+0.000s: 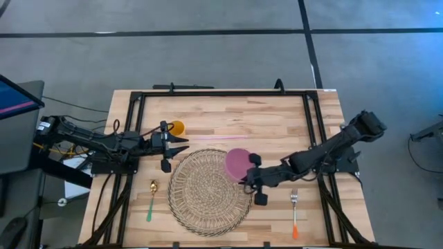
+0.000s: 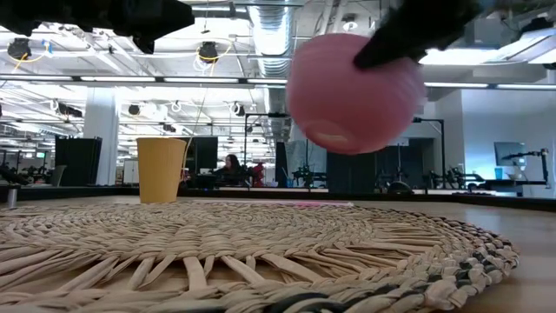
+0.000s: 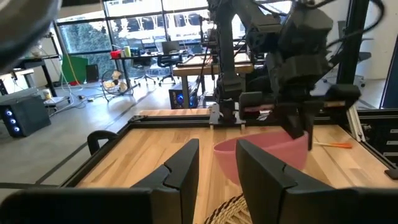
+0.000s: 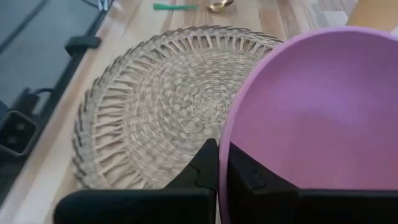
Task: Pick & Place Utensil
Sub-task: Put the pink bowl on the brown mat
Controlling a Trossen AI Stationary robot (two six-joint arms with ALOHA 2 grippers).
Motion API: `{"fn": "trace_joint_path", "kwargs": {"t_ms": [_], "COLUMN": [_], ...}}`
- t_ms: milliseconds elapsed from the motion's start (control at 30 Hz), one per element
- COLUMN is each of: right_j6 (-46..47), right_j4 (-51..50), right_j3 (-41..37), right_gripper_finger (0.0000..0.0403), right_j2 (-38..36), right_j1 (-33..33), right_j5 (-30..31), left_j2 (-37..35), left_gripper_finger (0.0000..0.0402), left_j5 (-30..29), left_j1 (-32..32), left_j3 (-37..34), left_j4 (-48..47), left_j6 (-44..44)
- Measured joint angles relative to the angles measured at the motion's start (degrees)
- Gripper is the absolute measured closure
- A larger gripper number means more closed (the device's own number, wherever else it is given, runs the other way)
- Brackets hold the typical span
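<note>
I will use my right gripper to set the pink bowl down on the round woven placemat, just on the near side of its middle (image 1: 210,200) (image 4: 182,107).
A pink bowl (image 1: 237,163) hangs in the air over the far right part of a round woven placemat (image 1: 208,192), held by my right gripper (image 1: 250,174), which is shut on it. The low view shows the bowl (image 2: 352,91) well clear of the placemat (image 2: 243,252). My left gripper (image 1: 183,146) is open and touches nothing; it hovers by the placemat's far left edge, near an orange cup (image 1: 178,127). A gold spoon with a green handle (image 1: 151,199) lies left of the placemat. A fork with an orange handle (image 1: 294,212) lies to its right. My right gripper pinches the bowl's rim (image 4: 225,149) on the side toward the table's right, one finger (image 4: 202,165) outside the wall and one finger (image 4: 252,177) inside. The fingers come slanting down from the table's right. The bowl is lifted clear, open side up and slightly tilted.
The orange cup (image 2: 162,169) stands upright on the table beyond the placemat's far left edge. A black frame (image 1: 221,92) runs along the table's edges. Bare wood lies on the far half of the table (image 1: 263,121) and around the fork.
</note>
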Motion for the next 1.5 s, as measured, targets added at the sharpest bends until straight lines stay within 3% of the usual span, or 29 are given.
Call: {"fn": "trace_joint_path", "kwargs": {"t_ms": [367, 567, 733, 1067, 1300, 1500], "right_j6": [-9.33, -11.03, -13.05, -13.57, -13.55, -13.34], "right_j4": [1.01, 1.01, -3.98, -7.59, -7.89, -7.84], "right_j3": [14.22, 22.38, 28.49, 32.05, 32.03, 32.02], "right_gripper_finger": [0.0402, 0.0402, 0.0403, 0.0400, 0.0371, 0.0320], "right_j2": [15.73, 24.03, 30.17, 32.21, 32.24, 32.24], "right_j1": [0.23, 0.95, 1.11, 1.05, 1.33, 1.27], "right_j5": [-2.87, -7.80, -9.14, -19.24, -19.61, -19.62], "left_j2": [0.04, 0.44, 1.52, 2.07, 2.49, 3.35], "left_gripper_finger": [0.0294, 0.0294, 0.0294, 0.0294, 0.0294, 0.0294], "left_j5": [0.00, 0.02, 0.02, 0.28, 0.49, 1.04], "left_j1": [0.00, 0.00, 0.00, -0.41, -0.45, -1.13], "left_j3": [-0.02, -0.26, -1.07, -1.25, -1.25, -1.25], "left_j4": [1.26, 0.96, 1.10, 1.29, 1.07, 1.27], "left_j6": [0.02, -0.20, -1.12, -7.30, -12.31, -12.57]}}
